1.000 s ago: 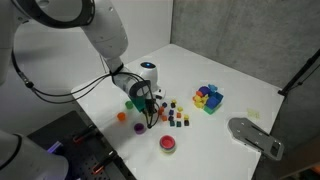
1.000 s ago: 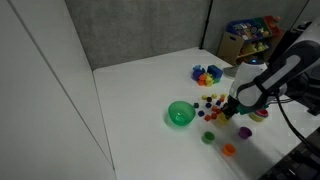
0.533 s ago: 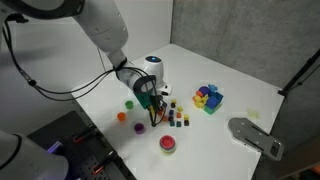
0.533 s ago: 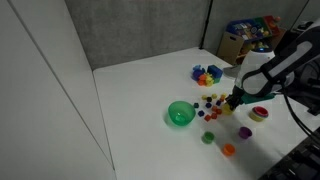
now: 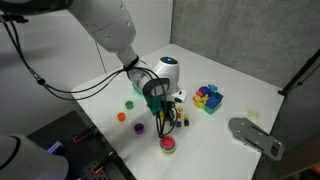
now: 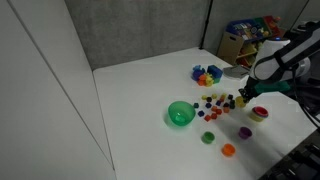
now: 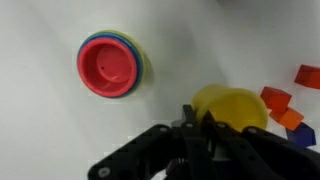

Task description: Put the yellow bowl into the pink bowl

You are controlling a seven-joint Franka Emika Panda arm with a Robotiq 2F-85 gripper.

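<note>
Next, my gripper releases the yellow bowl so that it is left inside the pink bowl (image 5: 168,143) (image 7: 107,67), which sits nested in the blue-edged stack.
In the wrist view my gripper (image 7: 197,113) is shut on the near rim of the yellow bowl (image 7: 236,104), held above the white table. The pink bowl (image 7: 108,66) lies up and to the left of it, apart from the gripper, with a blue and green edge showing under its rim. In both exterior views the gripper (image 5: 164,116) (image 6: 243,98) hangs over the table a short way from the pink bowl (image 5: 168,144) (image 6: 261,113). The yellow bowl is in plain sight there in the second.
Small coloured blocks (image 5: 180,118) (image 7: 285,105) lie beside the gripper. A cluster of coloured toys (image 5: 208,97) (image 6: 208,74) sits farther back. A larger green bowl (image 6: 180,114), a small green cup (image 6: 209,137), an orange bowl (image 6: 229,150) and a purple bowl (image 6: 245,131) stand on the table.
The arm has moved with the yellow bowl away from the small orange and purple bowls, past the blocks, towards the pink bowl.
</note>
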